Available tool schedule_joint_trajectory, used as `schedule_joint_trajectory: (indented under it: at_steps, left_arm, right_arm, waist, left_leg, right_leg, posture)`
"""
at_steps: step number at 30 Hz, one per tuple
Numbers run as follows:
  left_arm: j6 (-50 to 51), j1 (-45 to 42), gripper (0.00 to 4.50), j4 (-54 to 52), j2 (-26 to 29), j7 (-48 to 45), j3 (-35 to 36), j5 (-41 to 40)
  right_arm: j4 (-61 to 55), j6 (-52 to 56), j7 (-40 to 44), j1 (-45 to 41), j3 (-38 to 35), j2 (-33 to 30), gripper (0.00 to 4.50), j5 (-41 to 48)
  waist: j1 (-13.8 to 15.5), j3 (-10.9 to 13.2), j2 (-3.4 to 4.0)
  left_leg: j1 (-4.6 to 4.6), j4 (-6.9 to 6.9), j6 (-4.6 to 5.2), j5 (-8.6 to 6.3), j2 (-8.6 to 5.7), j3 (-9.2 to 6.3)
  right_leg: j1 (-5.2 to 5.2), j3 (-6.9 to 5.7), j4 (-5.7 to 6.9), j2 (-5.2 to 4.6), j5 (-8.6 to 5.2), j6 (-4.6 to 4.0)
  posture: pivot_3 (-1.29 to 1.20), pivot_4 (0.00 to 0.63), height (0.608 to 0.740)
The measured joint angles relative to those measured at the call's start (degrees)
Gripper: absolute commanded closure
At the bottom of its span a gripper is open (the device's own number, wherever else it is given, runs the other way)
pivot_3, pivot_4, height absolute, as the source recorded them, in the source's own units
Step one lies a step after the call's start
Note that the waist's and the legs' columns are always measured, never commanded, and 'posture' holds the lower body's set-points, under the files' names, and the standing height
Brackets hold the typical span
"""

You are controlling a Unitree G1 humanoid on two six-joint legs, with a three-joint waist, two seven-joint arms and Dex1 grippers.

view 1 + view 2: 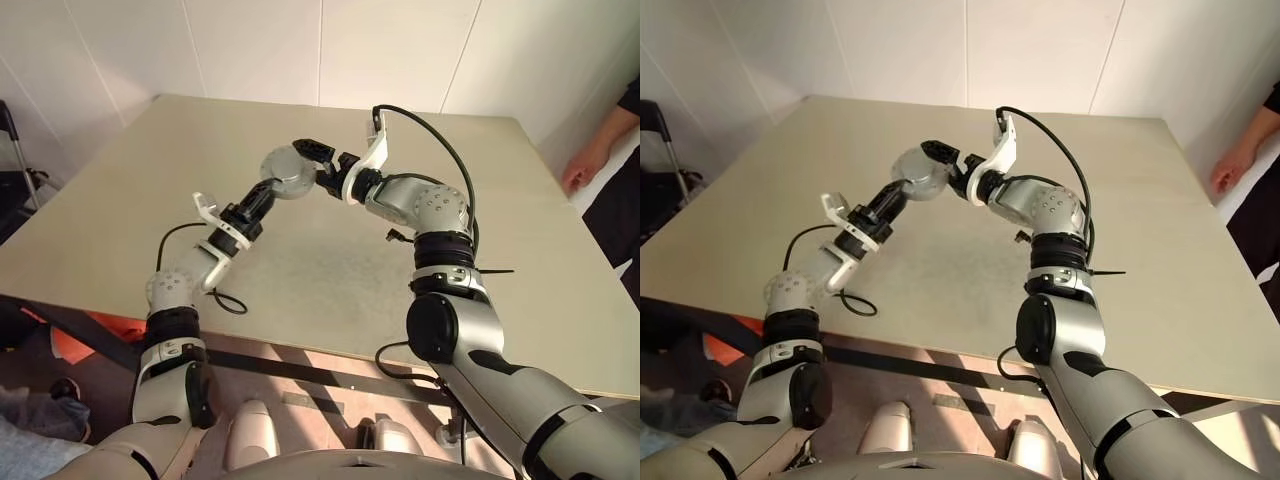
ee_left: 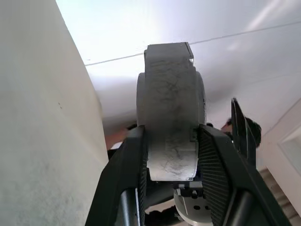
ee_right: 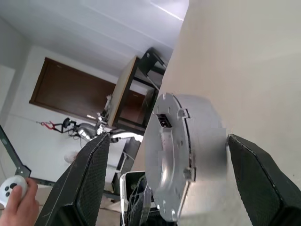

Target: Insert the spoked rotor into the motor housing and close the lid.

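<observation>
The drum, which hangs above the table's middle now, will be let go by my left gripper on the dark chair's side of the beige table [image 1: 219,211], midway from the wall.
A thick silvery-grey round drum [image 1: 290,172] hangs above the middle of the beige table [image 1: 300,280]. Its flat grey face with a flanged rim [image 3: 167,155] looks like the lid. My left gripper [image 1: 274,188] is shut on the drum's two faces, with the black fingers [image 2: 131,160] pressed against it. Facing it from the right, my right gripper [image 1: 316,166] is open, its fingers [image 3: 94,169] spread wide on either side of the drum and apart from it. The motor housing's windings and the spoked rotor are hidden.
A person stands at the table's right edge with a hand [image 1: 580,170] hanging just beside it. The right wrist view also shows a hand holding a white controller [image 3: 11,193]. A dark chair [image 1: 15,175] is off the table's left side.
</observation>
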Motion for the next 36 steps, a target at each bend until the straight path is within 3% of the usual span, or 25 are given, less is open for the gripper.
schedule_joint_trajectory:
  at_steps: [8,24,25,30,36]
  left_arm:
    - [-6.96,3.60,3.23,1.31,3.18,3.11,6.34,1.24]
    - [-18.36,1.33,3.23,11.71,4.24,10.20,7.87,8.21]
    - [-18.82,1.23,2.71,12.02,4.30,10.21,7.87,8.47]
    - [-22.06,0.84,1.34,13.71,5.56,11.32,8.61,9.93]
    - [-27.11,-0.20,1.34,16.42,9.06,13.84,11.40,10.72]
  right_arm:
    - [-0.03,-1.61,0.02,0.00,0.28,-0.36,0.03,-0.45]
    - [1.04,-2.92,0.07,-0.05,0.82,-0.45,0.03,-1.02]
    - [1.39,-2.94,0.07,-0.05,0.87,-0.45,0.00,-1.03]
    - [1.96,-3.20,0.06,-0.11,1.12,-0.51,0.00,-1.13]
    - [2.91,-3.33,0.11,-0.20,1.27,-0.77,0.00,-1.26]
  waist:
    - [0.62,-0.01,-0.03]
    - [-0.28,-0.04,-0.09]
    - [-0.35,-0.04,-0.09]
    - [-1.31,-0.05,-0.10]
    - [-1.90,-0.06,-0.12]
  left_leg:
    - [-0.07,0.06,0.01,-0.01,0.00,-0.03]
    - [0.53,0.12,-0.14,0.08,0.01,-0.02]
    - [0.60,0.13,-0.14,0.08,0.01,0.00]
    - [0.73,0.13,-0.16,0.09,0.00,0.02]
    - [1.05,0.08,-0.16,0.09,0.23,0.02]
  right_leg:
    - [0.04,-0.05,-0.03,-0.02,0.00,0.00]
    - [0.11,0.25,0.56,0.04,-0.09,-0.15]
    - [0.14,0.29,0.58,0.05,-0.08,-0.16]
    - [0.23,0.34,0.60,0.06,-0.07,-0.18]
    - [0.30,0.54,0.61,0.45,-0.04,-0.26]
  posture:
    - [0.00,0.000,0.740]
    - [0.00,0.000,0.740]
    - [0.00,0.000,0.740]
    - [0.00,0.000,0.740]
    - [0.00,0.000,0.740]
